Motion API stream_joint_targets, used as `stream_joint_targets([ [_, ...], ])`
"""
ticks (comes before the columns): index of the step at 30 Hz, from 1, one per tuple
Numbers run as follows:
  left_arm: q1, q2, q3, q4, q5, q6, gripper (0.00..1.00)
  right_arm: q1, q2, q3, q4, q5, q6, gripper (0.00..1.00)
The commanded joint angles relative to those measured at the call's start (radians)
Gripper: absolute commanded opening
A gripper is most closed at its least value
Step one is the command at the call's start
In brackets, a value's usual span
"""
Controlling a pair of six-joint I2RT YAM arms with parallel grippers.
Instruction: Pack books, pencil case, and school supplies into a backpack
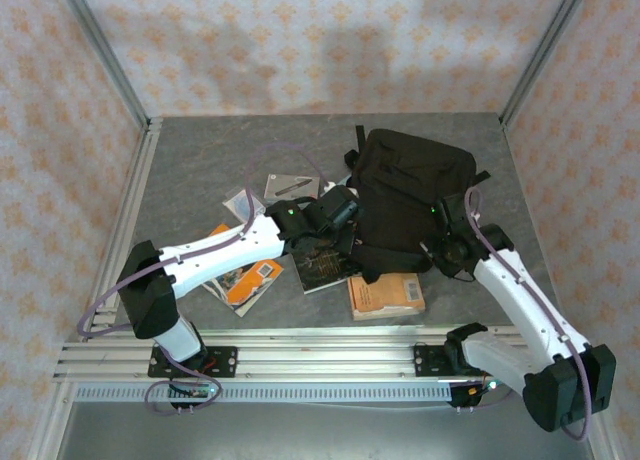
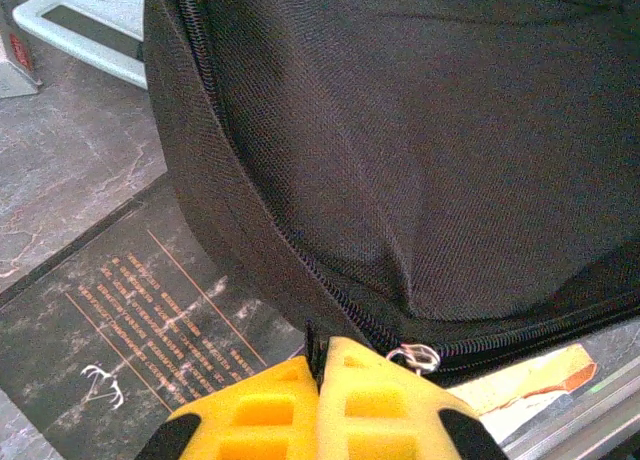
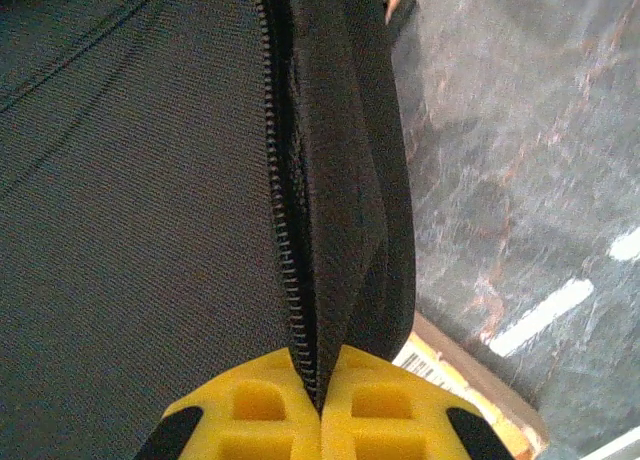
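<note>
The backpack's zip teeth are pinched in my right gripper, so it should take a smooth fold of fabric (image 3: 362, 260) beside them before my left gripper pulls the zip pull across.
The black backpack (image 1: 410, 190) lies at the table's middle right. My left gripper (image 2: 322, 365) is at its left edge, shut on a black zip pull beside a metal ring (image 2: 415, 357). My right gripper (image 3: 322, 388) is at the bag's near right corner, shut on a fold of its fabric along the zip. Books lie in front of the bag: a dark brown one (image 1: 322, 266), a plain orange one (image 1: 386, 295) and an orange-and-white one (image 1: 247, 280). A teal calculator (image 2: 90, 20), a grey pen box (image 1: 292, 187) and a clear packet (image 1: 243, 206) lie to the left. The pencil case is out of view.
Metal frame rails run along the table's left side (image 1: 128, 215) and near edge (image 1: 300, 345). Patterned walls close off the back and both sides. Bare grey tabletop (image 1: 210, 155) stretches behind the supplies at the far left.
</note>
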Motion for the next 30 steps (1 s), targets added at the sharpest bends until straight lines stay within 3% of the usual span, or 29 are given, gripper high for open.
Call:
stream_joint_targets([
  [1, 0.024, -0.032, -0.031, -0.039, -0.064, 0.017, 0.00, -0.011, 0.025, 0.054, -0.016, 0.213, -0.129, 0.06],
  [6, -0.012, 0.003, -0.019, 0.010, -0.001, 0.002, 0.00, -0.011, 0.116, 0.110, 0.080, 0.194, -0.225, 0.11],
  [13, -0.063, 0.121, 0.137, 0.016, 0.068, -0.025, 0.00, -0.031, 0.285, 0.250, 0.084, 0.303, -0.250, 0.14],
  [15, -0.063, 0.154, 0.197, 0.010, 0.084, -0.033, 0.00, -0.043, 0.300, 0.297, 0.033, 0.321, -0.230, 0.27],
  [18, -0.067, 0.189, 0.281, 0.007, 0.106, -0.039, 0.00, -0.045, 0.254, 0.320, -0.030, 0.347, -0.194, 0.63],
  [21, -0.073, 0.207, 0.345, -0.002, 0.120, -0.037, 0.00, -0.046, 0.142, 0.303, -0.067, 0.368, -0.157, 0.83],
  [30, -0.109, 0.184, 0.363, -0.003, 0.123, -0.042, 0.00, -0.053, -0.175, 0.173, -0.077, 0.121, 0.115, 0.69],
])
